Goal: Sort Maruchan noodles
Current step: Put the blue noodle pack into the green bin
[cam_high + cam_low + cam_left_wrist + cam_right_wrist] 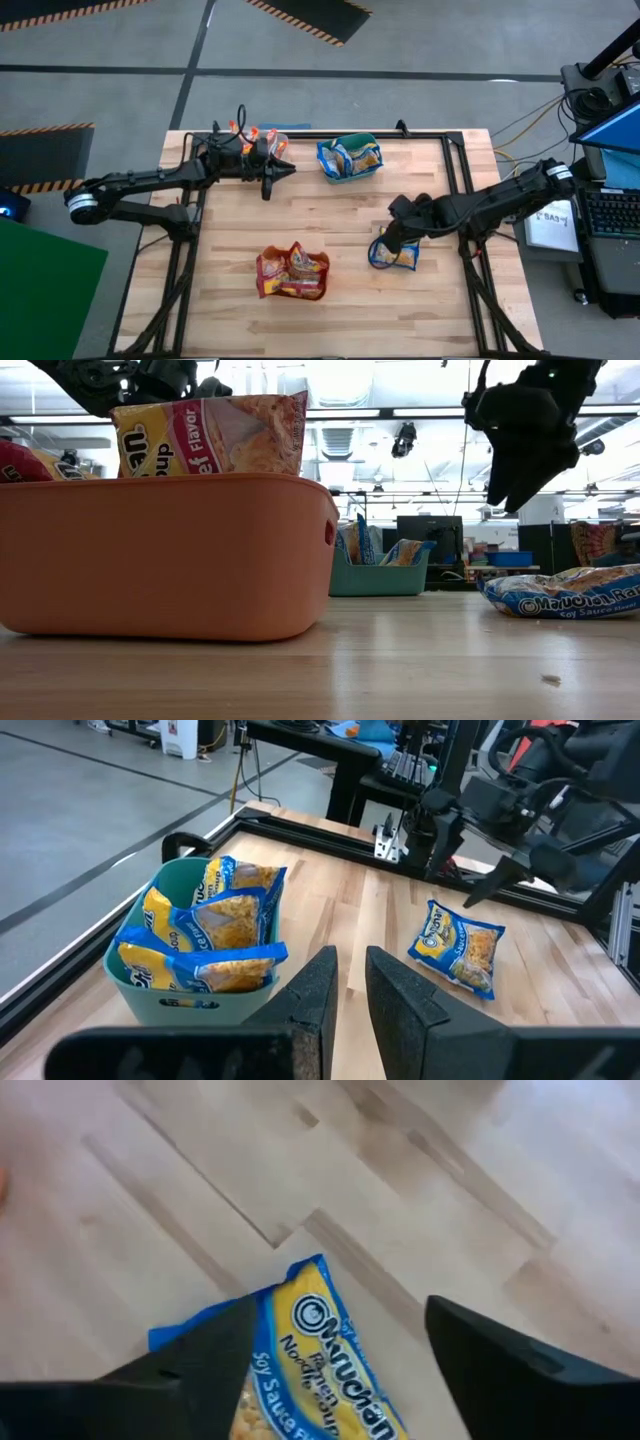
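Observation:
The robot's right gripper needs to close on the blue Maruchan packet and pinch the middle of its yellow strip (398, 249) (352, 1392) that carries the Maruchan name.
One blue Maruchan packet (396, 254) lies flat on the table, also seen in the low view (566, 595) and the left wrist view (459, 946). My right gripper (340, 1355) hovers open above it, a finger to either side of the packet (312, 1380); the low view shows the right gripper (515, 480) well clear of it. Several blue packets stand in the teal tub (350, 157) (180, 995). Dark red packets (210, 432) stand in the orange tub (292, 272) (165, 555). My left gripper (278, 171) (350, 982) waits shut, left of the teal tub.
A clear tub (262, 136) with orange packets sits at the table's far edge by the left arm. A black metal frame (455, 160) runs along the table's far and right edges. Bare wood (240, 220) lies between the tubs and along the near edge.

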Robot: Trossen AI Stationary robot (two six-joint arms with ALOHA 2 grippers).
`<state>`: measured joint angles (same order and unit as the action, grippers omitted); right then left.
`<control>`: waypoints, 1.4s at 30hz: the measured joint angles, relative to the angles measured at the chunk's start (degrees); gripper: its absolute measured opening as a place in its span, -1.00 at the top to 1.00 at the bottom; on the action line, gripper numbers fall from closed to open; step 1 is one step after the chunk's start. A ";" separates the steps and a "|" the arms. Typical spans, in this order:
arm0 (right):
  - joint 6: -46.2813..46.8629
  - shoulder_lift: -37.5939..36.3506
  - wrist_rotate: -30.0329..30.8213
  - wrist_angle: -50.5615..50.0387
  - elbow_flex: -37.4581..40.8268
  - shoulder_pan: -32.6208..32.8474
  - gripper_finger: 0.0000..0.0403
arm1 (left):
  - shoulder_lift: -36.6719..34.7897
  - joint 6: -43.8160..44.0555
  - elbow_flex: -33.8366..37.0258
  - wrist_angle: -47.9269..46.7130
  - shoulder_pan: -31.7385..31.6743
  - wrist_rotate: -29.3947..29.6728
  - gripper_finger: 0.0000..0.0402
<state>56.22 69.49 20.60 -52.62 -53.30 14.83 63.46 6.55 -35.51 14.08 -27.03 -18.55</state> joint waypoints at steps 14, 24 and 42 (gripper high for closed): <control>-19.23 -3.12 -10.10 3.85 6.13 1.77 -0.44 | 0.00 0.00 0.00 0.05 0.00 0.00 0.81; -15.93 -10.38 -10.12 23.63 24.44 1.28 -0.34 | 0.00 -0.46 0.00 0.40 0.00 0.00 0.81; -12.14 -8.12 -10.29 47.48 36.27 1.26 0.46 | 0.00 -0.46 0.00 2.37 0.00 0.00 0.81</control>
<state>44.08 61.37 10.30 -5.14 -17.02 16.10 63.46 6.09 -35.51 16.45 -27.03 -18.55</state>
